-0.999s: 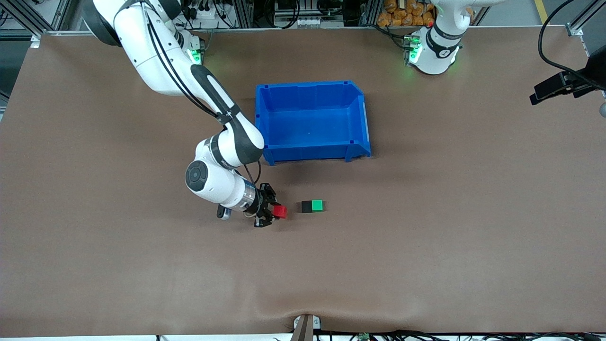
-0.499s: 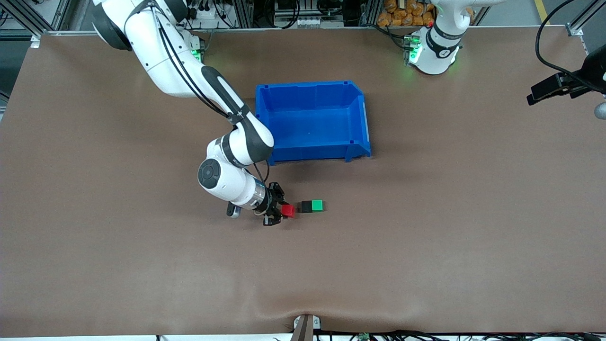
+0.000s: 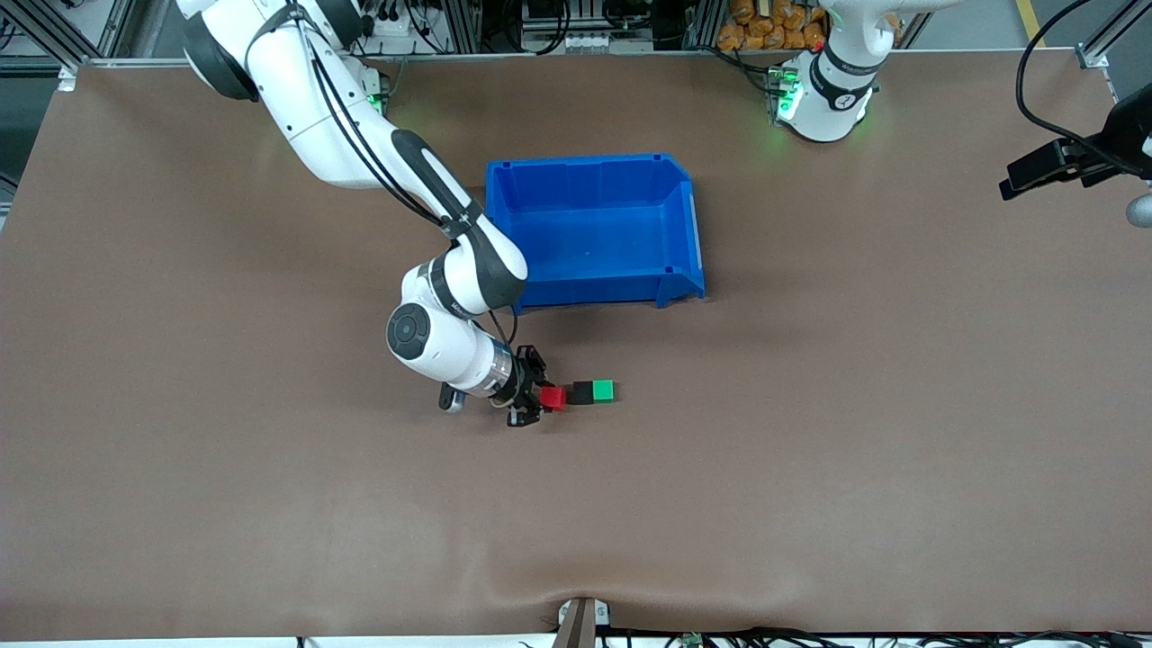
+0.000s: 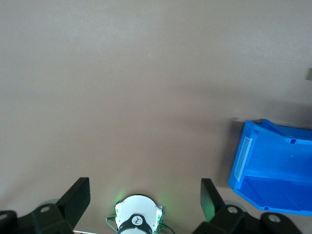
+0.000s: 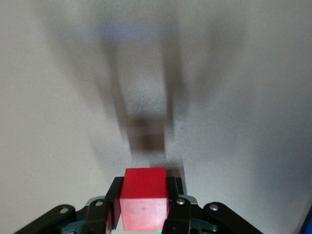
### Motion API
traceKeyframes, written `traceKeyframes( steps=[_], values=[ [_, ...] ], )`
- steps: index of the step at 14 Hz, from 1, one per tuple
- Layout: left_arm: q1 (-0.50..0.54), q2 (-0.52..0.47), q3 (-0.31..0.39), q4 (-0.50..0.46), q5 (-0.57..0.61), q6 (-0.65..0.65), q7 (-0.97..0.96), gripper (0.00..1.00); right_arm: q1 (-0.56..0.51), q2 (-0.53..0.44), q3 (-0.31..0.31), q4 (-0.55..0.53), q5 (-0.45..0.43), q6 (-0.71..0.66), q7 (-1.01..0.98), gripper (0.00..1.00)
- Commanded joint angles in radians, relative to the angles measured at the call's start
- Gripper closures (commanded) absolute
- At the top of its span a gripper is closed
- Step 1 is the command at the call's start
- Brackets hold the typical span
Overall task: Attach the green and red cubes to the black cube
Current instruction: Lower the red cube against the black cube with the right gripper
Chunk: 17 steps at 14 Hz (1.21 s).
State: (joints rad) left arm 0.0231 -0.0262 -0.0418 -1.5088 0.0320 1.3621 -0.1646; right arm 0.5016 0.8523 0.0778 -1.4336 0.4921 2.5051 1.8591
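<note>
I need to set the red cube, now held low over the table, on the table (image 3: 566, 393) against the black cube's bare side, opposite the green cube, using my right gripper.
My right gripper (image 3: 538, 400) is shut on the red cube (image 3: 553, 398) low over the table. In the right wrist view the red cube (image 5: 144, 204) fills the space between the two black fingers (image 5: 111, 201) of the right gripper (image 5: 143, 208). The black cube (image 3: 583, 392) lies on the table with the green cube (image 3: 604, 390) joined to its side toward the left arm's end. The red cube is close beside the black cube's other side; I cannot tell whether they touch. My left gripper (image 4: 144, 189) waits open and empty, high above the table.
An empty blue bin (image 3: 504, 225) stands farther from the front camera than the cubes, close to the right arm's forearm; it also shows as the blue bin (image 4: 253, 161) in the left wrist view. The left arm's base (image 3: 823, 94) is at the table's edge.
My right gripper has carried the red cube across the table toward the black cube, closing most of the gap. The black and green cubes have not moved, and the left arm's gripper has shifted slightly to the left.
</note>
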Motion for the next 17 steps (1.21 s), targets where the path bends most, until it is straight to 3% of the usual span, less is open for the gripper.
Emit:
traceKeyframes(
  steps=[1, 17],
  values=[
    [0.003, -0.031, 0.000, -0.024, -0.018, -0.001, -0.009, 0.00, 0.018, 0.027, -0.010, 0.032, 0.005, 0.005, 0.020, 1.00],
    [-0.003, -0.015, -0.020, -0.021, -0.020, 0.005, 0.036, 0.00, 0.046, 0.060, -0.010, 0.044, 0.005, 0.034, 0.020, 1.00]
  ],
)
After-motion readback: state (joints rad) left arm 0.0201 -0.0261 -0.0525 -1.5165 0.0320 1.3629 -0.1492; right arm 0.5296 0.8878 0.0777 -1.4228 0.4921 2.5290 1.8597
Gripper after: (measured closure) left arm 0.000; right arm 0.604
